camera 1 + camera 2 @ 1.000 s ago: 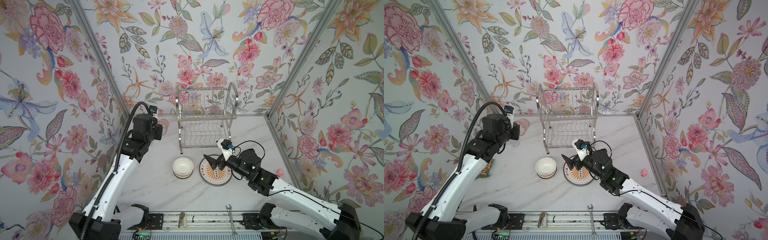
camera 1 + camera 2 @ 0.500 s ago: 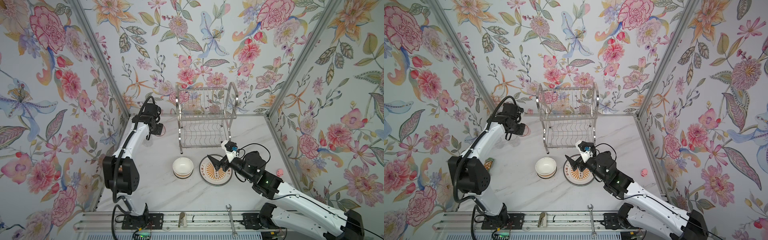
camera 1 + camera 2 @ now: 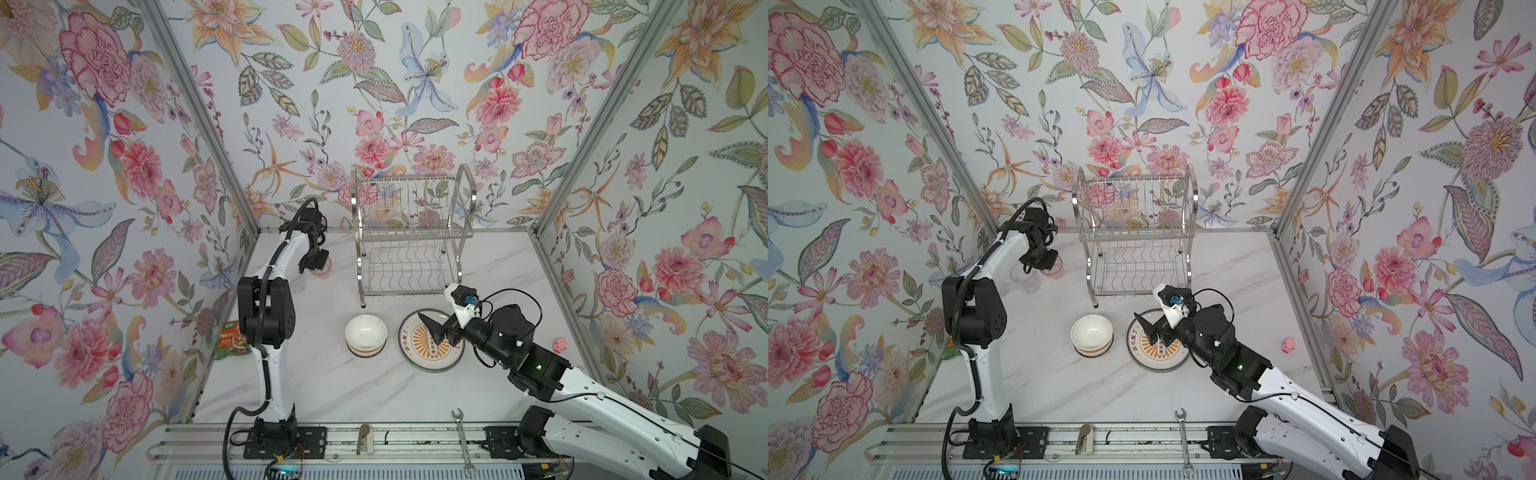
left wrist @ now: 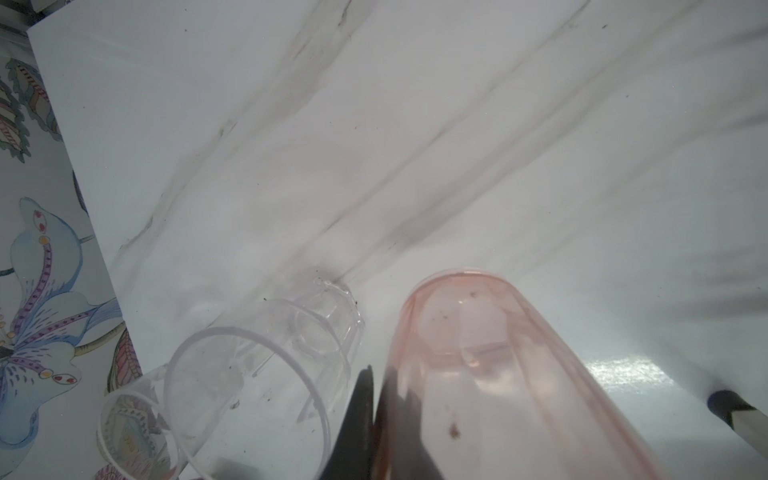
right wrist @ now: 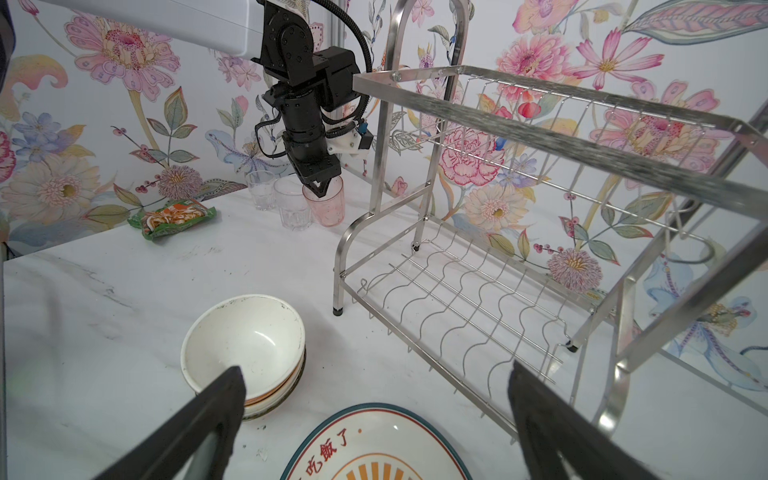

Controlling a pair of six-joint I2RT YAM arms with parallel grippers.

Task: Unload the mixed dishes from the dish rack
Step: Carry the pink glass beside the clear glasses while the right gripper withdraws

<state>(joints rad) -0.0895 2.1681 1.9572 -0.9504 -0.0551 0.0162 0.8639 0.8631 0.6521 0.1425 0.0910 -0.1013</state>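
Observation:
My left gripper is going to let go of the pink tumbler on the table [image 3: 328,281] [image 4: 478,254] between the clear tumblers and the dish rack.
The dish rack [image 3: 409,232] [image 3: 1136,232] [image 5: 540,145] stands against the back wall, and both its wire shelves are bare. Left of it, my left gripper [image 3: 318,259] [image 5: 319,189] [image 4: 374,399] is shut on the rim of the upright pink tumbler [image 4: 498,374] [image 5: 328,208], whose base is at the tabletop. One finger is inside the wall and one is outside. Two clear tumblers [image 4: 266,353] [image 5: 293,208] stand right beside it. My right gripper [image 3: 434,330] [image 5: 376,372] hangs open and holds nothing, high over the sunburst plate [image 3: 419,353] [image 5: 374,449]. A stack of bowls [image 3: 365,334] [image 5: 245,345] sits left of the plate.
A green-orange snack packet [image 3: 230,340] [image 5: 174,218] lies by the left wall. A steel wrench [image 3: 461,440] rests on the front rail. A small pink toy [image 3: 560,345] sits near the right wall. The rack's front legs stand close behind the plate.
My left arm has come down from high up and set the pink tumbler low beside the clear tumblers. My right gripper has drawn back a little from the rack, staying open over the plate.

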